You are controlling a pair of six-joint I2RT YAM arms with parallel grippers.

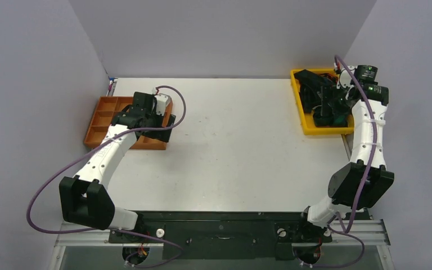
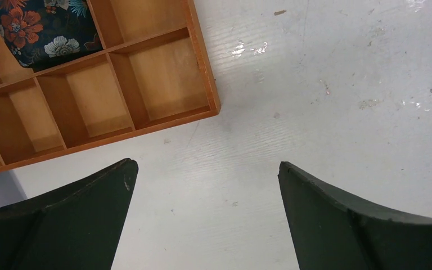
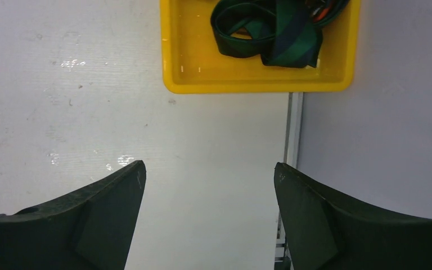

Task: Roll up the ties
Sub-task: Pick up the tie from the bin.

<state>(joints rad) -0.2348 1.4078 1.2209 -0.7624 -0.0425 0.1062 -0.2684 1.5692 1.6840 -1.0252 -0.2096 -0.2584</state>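
Note:
The green and navy striped tie is in the yellow tray, and my right gripper will reach in next and close on the near-side fold (image 1: 334, 116) (image 3: 288, 36) of the tie.
A loose green and navy striped tie (image 3: 264, 34) lies heaped in the yellow tray (image 3: 171, 56) at the table's far right, dark ties (image 1: 315, 90) filling it in the top view. A dark floral fabric bundle (image 2: 39, 28) sits in one compartment of the wooden organizer (image 2: 202, 73) at the far left. My left gripper (image 2: 205, 169) hangs open above bare table just off the organizer's corner, holding nothing. My right gripper (image 3: 209, 169) is open too, over bare table just short of the yellow tray's near wall, with nothing between its fingers.
The other organizer compartments (image 2: 98, 98) in view hold nothing. The table's right edge, with a metal rail (image 3: 292, 129), runs beside the right gripper, and the purple wall (image 3: 382, 140) stands just beyond. Purple cables (image 1: 177, 104) loop off both arms.

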